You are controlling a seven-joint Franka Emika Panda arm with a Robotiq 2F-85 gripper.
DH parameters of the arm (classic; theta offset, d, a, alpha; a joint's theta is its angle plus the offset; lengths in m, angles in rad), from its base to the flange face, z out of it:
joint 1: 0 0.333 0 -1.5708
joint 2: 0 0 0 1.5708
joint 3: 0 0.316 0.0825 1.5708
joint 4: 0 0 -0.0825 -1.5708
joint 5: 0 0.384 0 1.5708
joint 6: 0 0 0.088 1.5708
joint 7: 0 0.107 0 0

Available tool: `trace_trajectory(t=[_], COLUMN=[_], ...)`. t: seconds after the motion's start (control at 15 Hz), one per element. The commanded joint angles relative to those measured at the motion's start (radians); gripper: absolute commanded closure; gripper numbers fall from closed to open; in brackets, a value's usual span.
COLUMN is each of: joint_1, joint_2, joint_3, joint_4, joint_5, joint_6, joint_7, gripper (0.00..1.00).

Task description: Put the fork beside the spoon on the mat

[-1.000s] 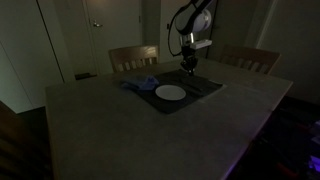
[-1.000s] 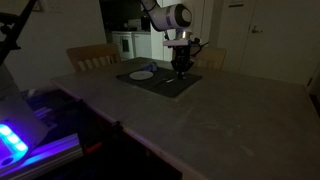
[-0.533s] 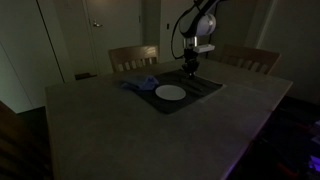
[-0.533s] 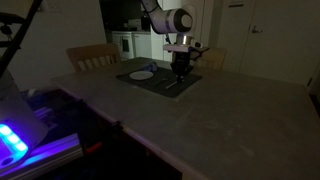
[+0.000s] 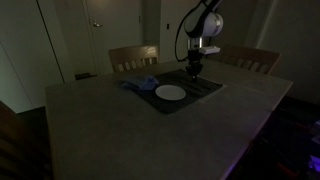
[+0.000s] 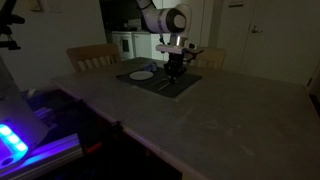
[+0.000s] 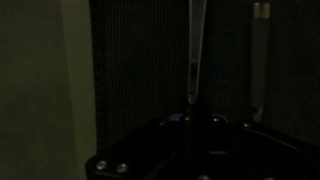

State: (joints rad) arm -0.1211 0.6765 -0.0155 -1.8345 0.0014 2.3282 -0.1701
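Next, I let go of the fork on the dark mat (image 5: 200, 83) (image 7: 195, 50) between the spoon and the mat's edge.
The room is very dark. My gripper (image 5: 194, 70) (image 6: 173, 70) hangs low over the dark mat (image 5: 205, 88) (image 6: 185, 84), beside a white plate (image 5: 170, 92) (image 6: 142, 74). In the wrist view a thin fork (image 7: 196, 50) runs straight up from between my jaws (image 7: 193, 112), which look shut on its narrow end. A second utensil, the spoon (image 7: 260, 12), lies on the mat (image 7: 140, 70) along the right edge of that view, parallel to the fork. The fingertips themselves are lost in the dark.
A blue cloth (image 5: 140, 84) lies on the mat's far side from the gripper. Wooden chairs (image 5: 133, 57) (image 6: 92, 57) stand behind the large grey table (image 5: 120, 130) (image 6: 220, 120). A purple-lit device (image 6: 15, 140) sits at the table's near corner.
The gripper has shifted a little sideways over the mat, away from the plate, staying low. The plate and the cloth have not moved.
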Motion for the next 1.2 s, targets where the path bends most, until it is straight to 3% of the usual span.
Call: trace_trajectory(t=[0.0, 0.33, 0.8, 0.87, 0.93, 1.13], joint_1=[0.009, 0.011, 0.031, 0.037, 0.048, 0.064], joint_2=[-0.068, -0.054, -0.055, -0.059, -0.068, -0.106], joint_3=[-0.003, 0.001, -0.018, -0.023, -0.031, -0.026], joint_4=[-0.110, -0.126, -0.121, -0.122, -0.126, -0.128], joint_5=[-0.006, 0.007, -0.025, -0.032, -0.047, -0.063], joint_6=[0.068, 0.196, 0.173, 0.163, 0.153, 0.095], joint_7=[0.009, 0.047, 0.060, 0.071, 0.082, 0.091], gripper=[0.98, 0.98, 0.98, 0.68, 0.67, 0.46])
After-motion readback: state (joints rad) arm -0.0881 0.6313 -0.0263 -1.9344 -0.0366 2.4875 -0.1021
